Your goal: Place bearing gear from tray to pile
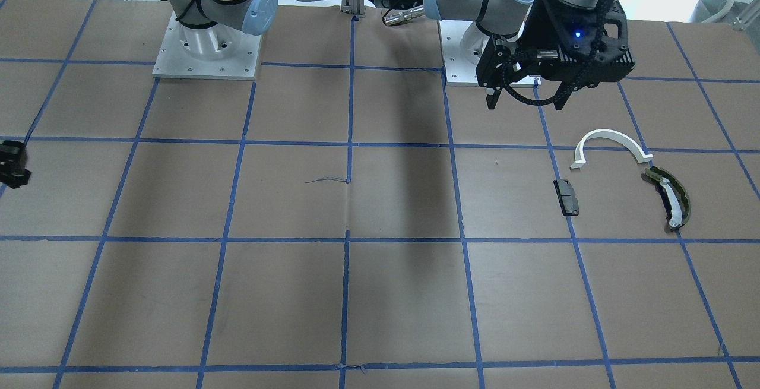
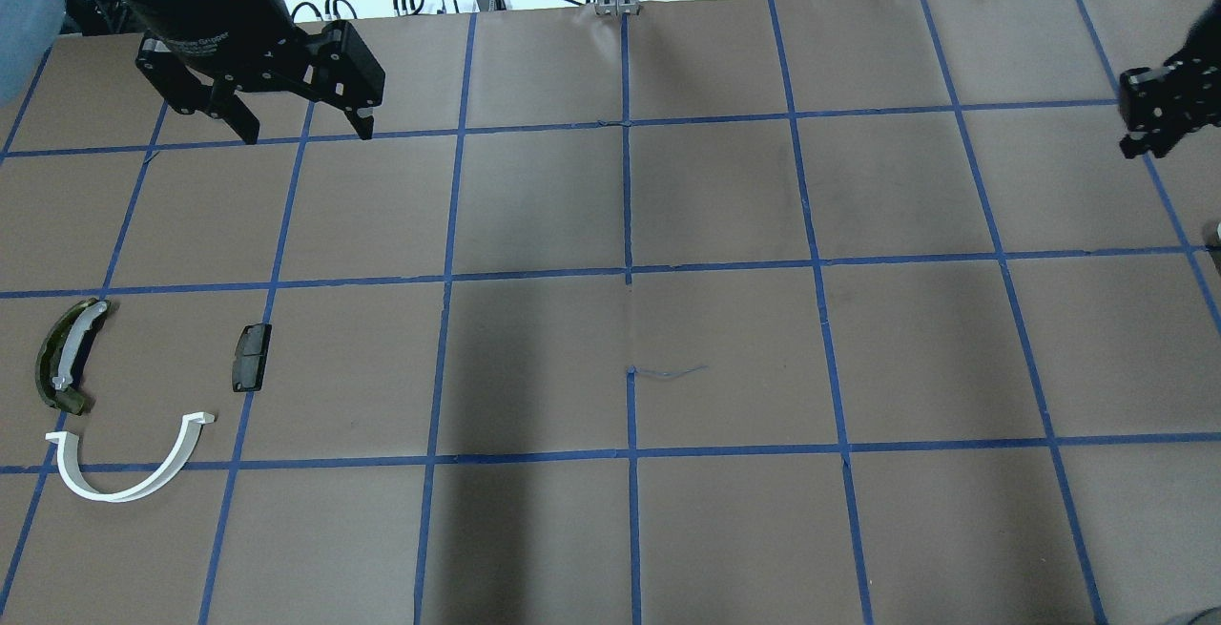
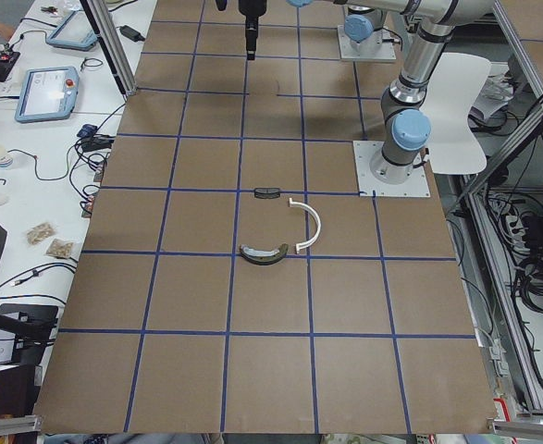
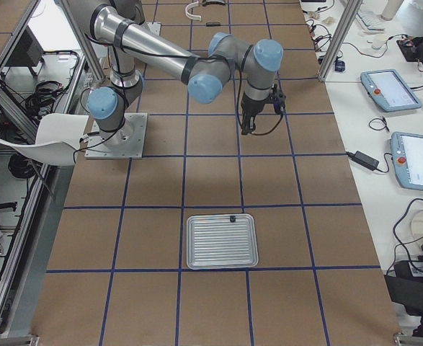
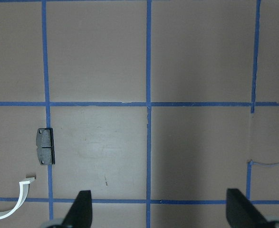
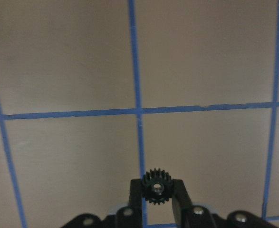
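My right gripper needs to set the bearing gear, now held above the bare table, beside the mid-table blue tape crossing [image 1: 361, 247], on its pile side.
My right gripper [image 6: 157, 199] is shut on a small black toothed bearing gear [image 6: 157, 186] and holds it above the bare table. It shows at the overhead view's right edge [image 2: 1140, 138]. The pile lies on the table's left side: a white half-ring arc [image 2: 129, 468], an olive-green curved piece with a white insert [image 2: 67, 358] and a small black block [image 2: 252, 356]. My left gripper [image 2: 300, 129] is open and empty, raised beyond the pile. The left wrist view shows the block [image 5: 45, 147] ahead and to the left.
A ribbed metal tray [image 4: 222, 241] lies on the table's right part, with one small dark part [image 4: 232, 218] at its far rim. The arm bases [image 1: 208, 50] stand at the robot's edge. Blue tape lines grid the brown table.
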Controlling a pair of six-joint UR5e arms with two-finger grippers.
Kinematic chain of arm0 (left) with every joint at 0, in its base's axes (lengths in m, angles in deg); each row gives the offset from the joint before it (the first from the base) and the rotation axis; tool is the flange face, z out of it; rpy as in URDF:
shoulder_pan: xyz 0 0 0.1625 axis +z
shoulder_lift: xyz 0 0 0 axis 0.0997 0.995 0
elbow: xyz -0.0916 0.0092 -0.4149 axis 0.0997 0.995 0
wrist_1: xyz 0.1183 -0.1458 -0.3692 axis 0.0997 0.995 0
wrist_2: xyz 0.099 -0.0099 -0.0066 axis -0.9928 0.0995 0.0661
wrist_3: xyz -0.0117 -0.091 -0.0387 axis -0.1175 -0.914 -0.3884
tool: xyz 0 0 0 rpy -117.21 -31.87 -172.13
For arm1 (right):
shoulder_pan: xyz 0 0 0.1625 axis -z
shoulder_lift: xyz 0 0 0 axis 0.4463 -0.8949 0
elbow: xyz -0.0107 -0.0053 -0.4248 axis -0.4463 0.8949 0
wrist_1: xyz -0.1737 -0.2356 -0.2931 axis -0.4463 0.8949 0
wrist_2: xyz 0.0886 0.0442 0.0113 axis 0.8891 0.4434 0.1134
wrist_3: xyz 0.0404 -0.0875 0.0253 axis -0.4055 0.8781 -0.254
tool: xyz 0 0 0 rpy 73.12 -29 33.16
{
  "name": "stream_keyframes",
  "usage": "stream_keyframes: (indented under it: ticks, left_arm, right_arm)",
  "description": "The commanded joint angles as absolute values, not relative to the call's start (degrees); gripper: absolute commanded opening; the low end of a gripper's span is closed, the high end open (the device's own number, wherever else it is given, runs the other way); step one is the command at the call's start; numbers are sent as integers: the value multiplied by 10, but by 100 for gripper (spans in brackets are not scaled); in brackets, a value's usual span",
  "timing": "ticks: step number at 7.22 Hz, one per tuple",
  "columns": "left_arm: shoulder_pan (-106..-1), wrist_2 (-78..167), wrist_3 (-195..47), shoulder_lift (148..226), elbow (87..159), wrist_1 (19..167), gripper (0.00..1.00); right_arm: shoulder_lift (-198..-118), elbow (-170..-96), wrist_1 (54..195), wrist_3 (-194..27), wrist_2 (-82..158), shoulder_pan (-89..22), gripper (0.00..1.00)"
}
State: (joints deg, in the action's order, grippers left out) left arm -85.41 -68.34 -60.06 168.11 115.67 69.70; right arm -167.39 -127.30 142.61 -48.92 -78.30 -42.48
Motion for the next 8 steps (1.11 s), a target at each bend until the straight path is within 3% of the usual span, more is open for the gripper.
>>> stream_keyframes:
  ticks: [1,6,8]
  left_arm:
    - [-854,-680,-599,1682,1158,698,100]
    - [-854,-680,-600,1683,1158,697,100]
    - [-854,-679,-600,1683,1158,697,100]
  right_arm:
    - [-1672,-1267,1425,-702,-738,-588,28]
    - [-1512,-1225,1557,-883,-705,-802,27]
    - [-1473,-1226,1604,-891,-698,-819,28]
